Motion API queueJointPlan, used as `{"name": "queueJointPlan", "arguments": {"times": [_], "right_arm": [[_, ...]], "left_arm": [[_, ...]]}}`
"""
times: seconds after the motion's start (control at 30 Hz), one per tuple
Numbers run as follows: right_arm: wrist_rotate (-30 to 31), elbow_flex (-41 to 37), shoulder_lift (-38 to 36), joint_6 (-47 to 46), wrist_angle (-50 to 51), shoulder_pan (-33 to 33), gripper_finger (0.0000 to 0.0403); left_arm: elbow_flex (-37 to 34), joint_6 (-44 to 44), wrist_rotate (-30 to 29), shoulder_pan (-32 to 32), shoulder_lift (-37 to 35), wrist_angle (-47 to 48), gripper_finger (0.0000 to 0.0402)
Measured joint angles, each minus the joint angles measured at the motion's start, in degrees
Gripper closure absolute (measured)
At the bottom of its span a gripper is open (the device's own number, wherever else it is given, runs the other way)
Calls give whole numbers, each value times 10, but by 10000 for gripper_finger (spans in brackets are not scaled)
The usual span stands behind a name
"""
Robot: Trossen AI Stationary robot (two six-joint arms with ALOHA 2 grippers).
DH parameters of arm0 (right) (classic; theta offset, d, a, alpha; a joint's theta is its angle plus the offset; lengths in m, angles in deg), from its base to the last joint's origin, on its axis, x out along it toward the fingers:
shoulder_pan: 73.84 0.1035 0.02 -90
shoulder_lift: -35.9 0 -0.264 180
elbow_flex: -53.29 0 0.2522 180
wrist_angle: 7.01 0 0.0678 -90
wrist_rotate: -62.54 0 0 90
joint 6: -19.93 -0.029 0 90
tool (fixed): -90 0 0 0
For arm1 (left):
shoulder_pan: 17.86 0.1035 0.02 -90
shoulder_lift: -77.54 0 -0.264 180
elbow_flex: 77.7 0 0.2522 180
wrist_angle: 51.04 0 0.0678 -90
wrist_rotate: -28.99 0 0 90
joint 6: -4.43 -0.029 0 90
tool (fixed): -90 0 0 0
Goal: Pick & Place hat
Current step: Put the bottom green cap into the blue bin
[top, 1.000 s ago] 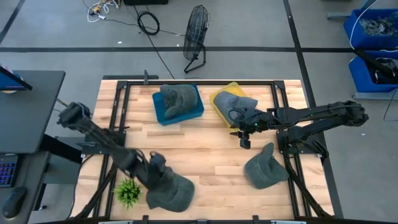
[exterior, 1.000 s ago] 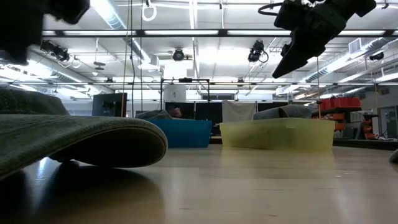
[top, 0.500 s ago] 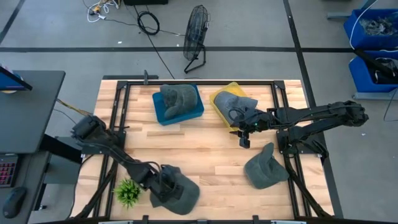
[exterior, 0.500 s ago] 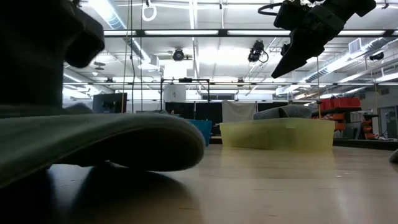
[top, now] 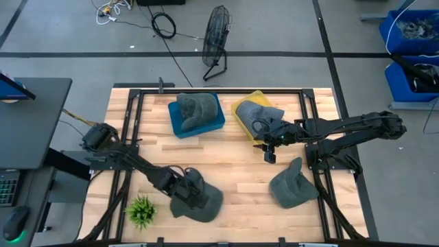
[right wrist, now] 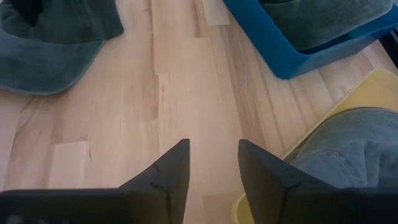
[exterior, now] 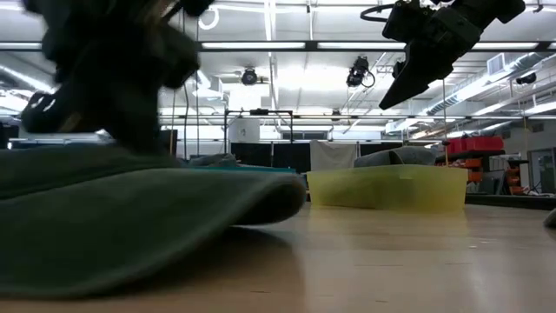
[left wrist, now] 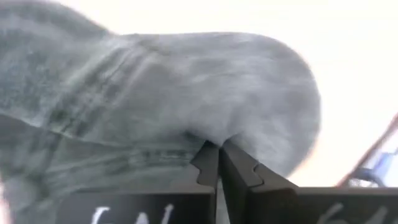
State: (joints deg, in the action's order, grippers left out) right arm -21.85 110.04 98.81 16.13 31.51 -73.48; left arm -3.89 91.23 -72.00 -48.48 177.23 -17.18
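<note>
The grey-green hat, now near the table's front edge, will be let go by my left gripper on top of the hat in the blue bin (top: 199, 118).
A grey-green hat (top: 201, 200) is near the table's front edge, left of the middle; in the low view its brim (exterior: 261, 196) hangs above the wood. My left gripper (top: 188, 191) is shut on it and the hat (left wrist: 155, 93) fills the left wrist view. My right gripper (top: 269, 152) hangs open above the table, just in front of the yellow bin, with nothing between its fingers (right wrist: 214, 162). A second hat (top: 293, 185) lies flat at the right front. My left gripper pinches a raised fold of the hat's cloth (left wrist: 211, 138) between its two shut fingers, on the crown's left part. The fingers come from above, slanting in from the table's left. The hat is held up off the table by the gripper.
At the back stand a blue bin (top: 214, 125) and a yellow bin (top: 241, 118), each with a hat inside. A small green plant (top: 140, 211) sits at the front left, beside my left arm. Bare wood lies between the two arms.
My left gripper has gone toward the table's right edge and a little toward the far edge. The hat has moved above the table with it; in the low view its brim now reaches farther right.
</note>
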Motion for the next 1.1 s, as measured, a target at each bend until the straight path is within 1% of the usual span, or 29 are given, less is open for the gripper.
{"name": "queueJointPlan", "arguments": {"times": [0.1, 0.17, 0.3, 0.43, 0.57, 0.67, 0.83, 0.97, 1.1], "right_arm": [[0, 0, 0, 0, 0, 0, 263], [0, 0, 0, 0, 1, 0, 263], [0, 0, 0, 1, 0, 0, 263], [0, 0, 0, 2, 0, 0, 263], [0, 0, 0, 1, -1, 0, 263], [0, 0, 0, 2, -2, 0, 263], [0, 0, 0, 5, -3, 0, 263], [1, 0, 0, 9, -7, 0, 263], [1, 0, 0, 12, -8, 0, 263]], "left_arm": [[10, -35, -35, 16, -42, 13, 396], [14, -57, -60, 33, -77, 40, 394], [16, -116, -141, 83, -149, 116, 391], [16, -224, -180, 171, -203, 159, 396], [16, -344, -198, 277, -236, 139, 394], [16, -403, -203, 359, -241, 126, 395], [-2, -409, -205, 461, -218, 127, 394], [-32, -382, -203, 497, -176, 100, 389], [-54, -380, -192, 506, -122, 41, 387]]}}
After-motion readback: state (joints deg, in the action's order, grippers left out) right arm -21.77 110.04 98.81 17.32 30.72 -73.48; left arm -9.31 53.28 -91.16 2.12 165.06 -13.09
